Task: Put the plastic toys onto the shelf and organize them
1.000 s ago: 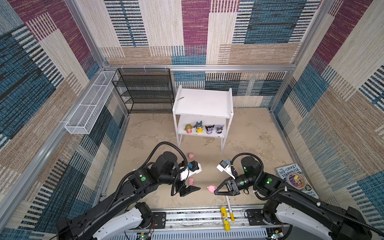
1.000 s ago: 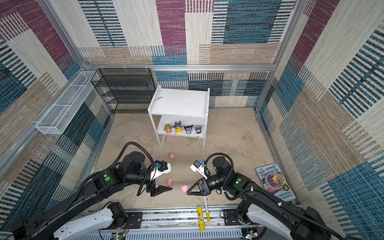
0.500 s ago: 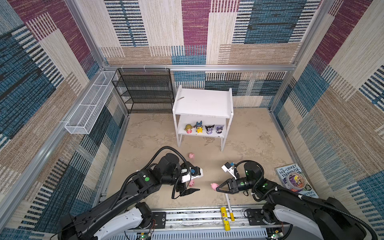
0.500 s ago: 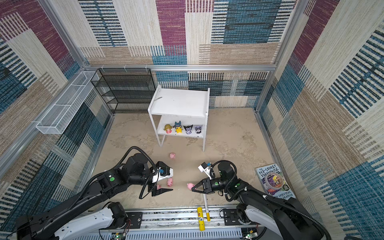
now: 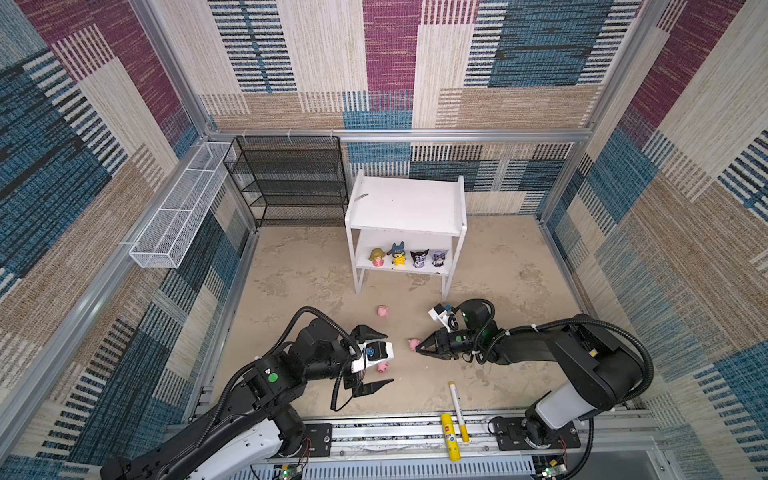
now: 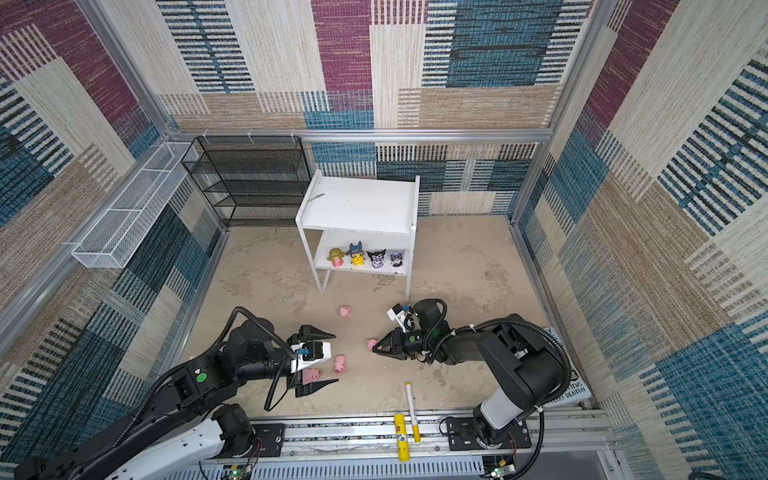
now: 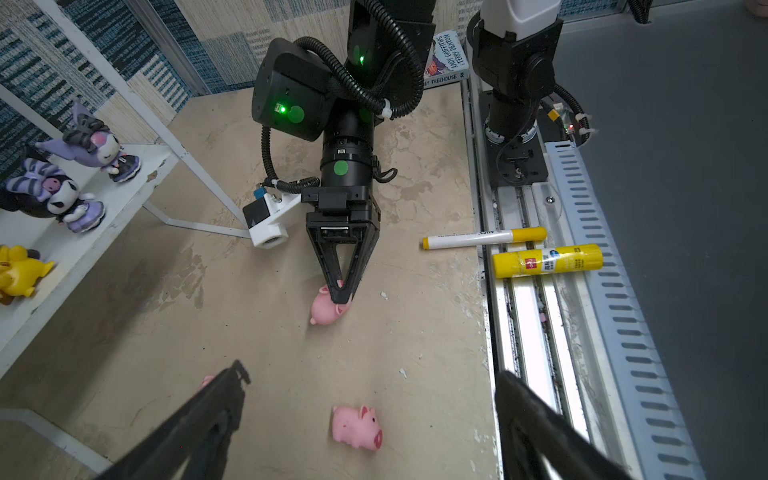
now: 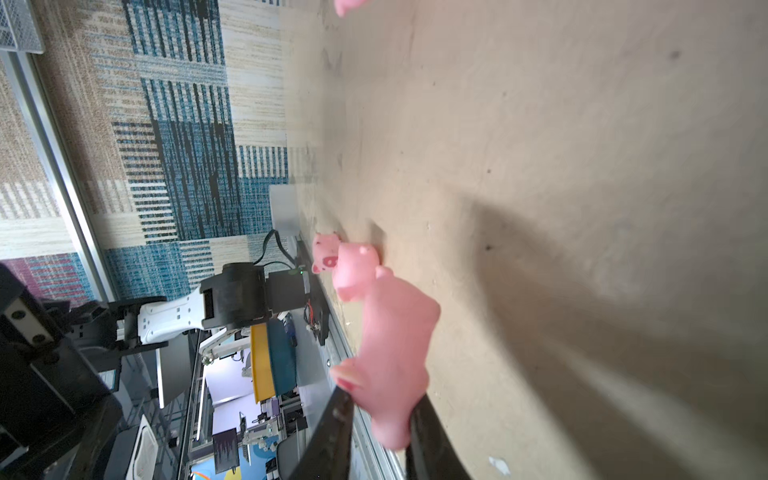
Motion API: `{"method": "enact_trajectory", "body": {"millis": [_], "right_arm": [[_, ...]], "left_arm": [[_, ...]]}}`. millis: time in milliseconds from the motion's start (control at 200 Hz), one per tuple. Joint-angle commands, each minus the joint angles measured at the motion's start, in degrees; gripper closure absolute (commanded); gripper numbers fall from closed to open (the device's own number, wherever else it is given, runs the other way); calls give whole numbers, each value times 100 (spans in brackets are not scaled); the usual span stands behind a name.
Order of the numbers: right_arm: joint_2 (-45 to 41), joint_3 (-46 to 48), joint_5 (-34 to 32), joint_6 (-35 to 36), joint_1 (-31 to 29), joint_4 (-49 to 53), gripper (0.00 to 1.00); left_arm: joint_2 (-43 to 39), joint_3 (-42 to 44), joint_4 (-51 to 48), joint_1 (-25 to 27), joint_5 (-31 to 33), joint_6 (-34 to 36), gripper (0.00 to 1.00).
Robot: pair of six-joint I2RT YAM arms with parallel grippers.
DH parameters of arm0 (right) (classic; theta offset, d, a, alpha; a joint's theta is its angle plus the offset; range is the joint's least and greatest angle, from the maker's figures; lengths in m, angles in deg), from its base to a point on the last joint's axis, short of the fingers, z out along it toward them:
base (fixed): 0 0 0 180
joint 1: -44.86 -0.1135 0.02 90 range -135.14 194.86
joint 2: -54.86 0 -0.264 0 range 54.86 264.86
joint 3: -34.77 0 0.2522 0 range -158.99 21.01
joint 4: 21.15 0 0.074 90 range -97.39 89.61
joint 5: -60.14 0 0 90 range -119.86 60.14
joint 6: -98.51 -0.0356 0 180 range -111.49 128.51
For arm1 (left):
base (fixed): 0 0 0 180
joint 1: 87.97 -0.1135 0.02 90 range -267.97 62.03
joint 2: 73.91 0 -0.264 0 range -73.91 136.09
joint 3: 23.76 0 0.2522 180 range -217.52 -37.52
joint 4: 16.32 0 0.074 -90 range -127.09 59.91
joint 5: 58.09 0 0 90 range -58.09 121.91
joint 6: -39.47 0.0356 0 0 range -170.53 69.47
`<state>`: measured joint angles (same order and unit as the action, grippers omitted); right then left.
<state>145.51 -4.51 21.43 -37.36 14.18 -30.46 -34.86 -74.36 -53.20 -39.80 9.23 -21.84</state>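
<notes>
The robot's right gripper pinches just one end of the pink pig, so it should set the pig down, turn its wrist and take the pig's body (image 8: 397,332) from above.
The white shelf (image 5: 405,203) (image 6: 359,203) stands at the back; on its lower board are a blond doll (image 5: 377,257), a yellow blue-hooded figure (image 5: 398,254) and two black-and-purple figures (image 5: 419,258) (image 5: 438,257). My right gripper (image 5: 417,351) (image 8: 380,399) is shut on a pink pig (image 5: 413,344) (image 8: 395,353) low over the floor. My left gripper (image 6: 336,357) (image 7: 372,374) is open, a pig (image 6: 340,363) (image 7: 357,426) lying on the floor between its fingers. Under its wrist lies another pig (image 6: 311,375). A further pig (image 5: 382,310) lies nearer the shelf.
A yellow-capped white marker (image 5: 457,405) and a yellow tube (image 5: 450,436) lie by the front rail. A book (image 6: 569,386) sits at the right wall behind my right arm. A black mesh rack (image 5: 291,183) and a white wire basket (image 5: 183,208) are at the back left.
My right gripper, still holding its pig, has moved away from the front rail toward the shelf. My left gripper has opened slightly wider over the pigs.
</notes>
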Motion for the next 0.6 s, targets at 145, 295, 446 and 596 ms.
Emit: {"method": "enact_trajectory", "body": {"millis": [145, 295, 446, 596], "right_arm": [[-190, -174, -692, 102, -4, 1136, 72], [-124, 160, -636, -189, 0, 1060, 71], [-117, 262, -664, -273, 0, 1075, 67], [-387, 235, -810, -175, 0, 1382, 53]], "left_arm": [[-102, -23, 211, -5, -20, 142, 5], [-262, 10, 263, -5, -44, 139, 5], [-421, 51, 303, -4, -44, 133, 5], [-459, 62, 301, -5, -25, 130, 4]]}}
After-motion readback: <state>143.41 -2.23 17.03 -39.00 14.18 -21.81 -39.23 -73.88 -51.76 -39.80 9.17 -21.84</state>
